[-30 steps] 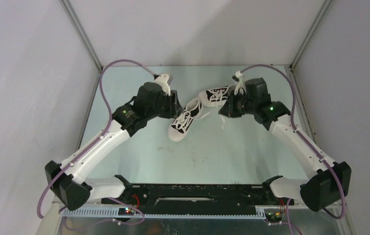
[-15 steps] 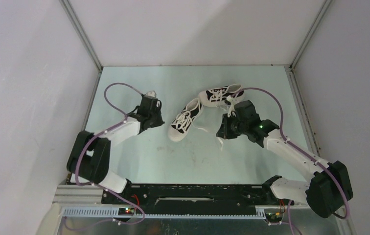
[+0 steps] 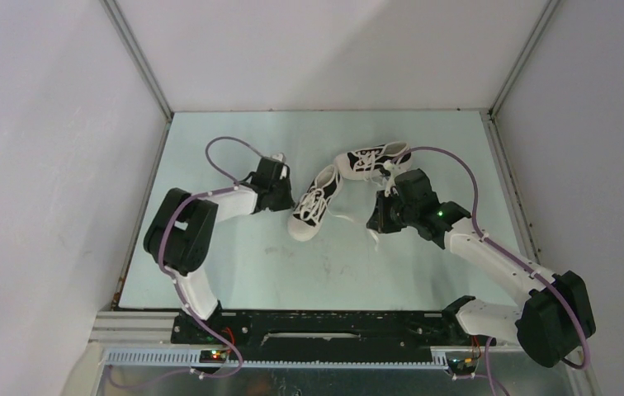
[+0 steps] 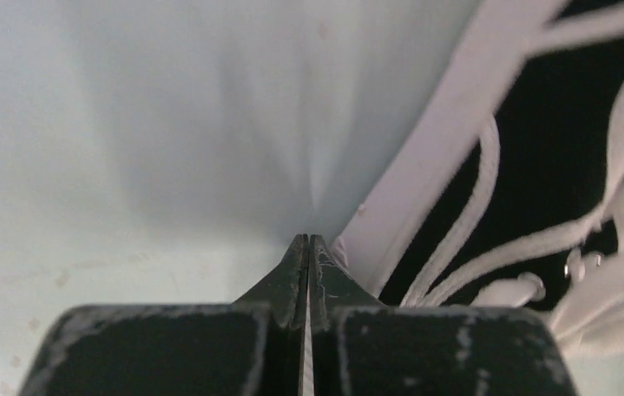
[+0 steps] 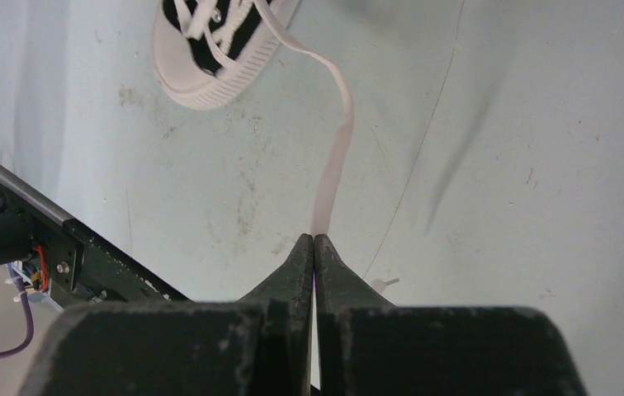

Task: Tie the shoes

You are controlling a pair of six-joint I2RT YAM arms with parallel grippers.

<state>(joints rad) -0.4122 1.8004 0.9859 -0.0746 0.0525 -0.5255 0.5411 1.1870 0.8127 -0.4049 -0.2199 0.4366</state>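
The near shoe lies crooked, so the robot's left gripper needs to first push its white sole square, then open and take the loose lace across the black upper (image 3: 312, 206).
Two black shoes with white toe caps lie mid-table: the near shoe (image 3: 312, 208) points its toe at me, and the far shoe (image 3: 372, 158) lies sideways behind it. My left gripper (image 3: 286, 200) is low at the near shoe's left side. It is shut, its tips (image 4: 309, 239) beside the white sole (image 4: 441, 148), and nothing shows between them. Loose white laces (image 4: 474, 206) cross the black upper. My right gripper (image 3: 377, 221) is right of that shoe (image 5: 210, 58) and is shut on a white lace (image 5: 338, 140) that runs from the shoe to its tips (image 5: 314, 238).
White walls close in the table (image 3: 251, 264) at the left, back and right. The black base rail (image 3: 317, 326) runs along the near edge and shows again as a rail (image 5: 86, 247) in the right wrist view. A lace end (image 5: 379, 285) lies on the table by my right fingers.
My left arm has folded back; its gripper dropped down beside the near shoe and shut. My right gripper pulled nearer with the lace, then held still. The near shoe shifted slightly.
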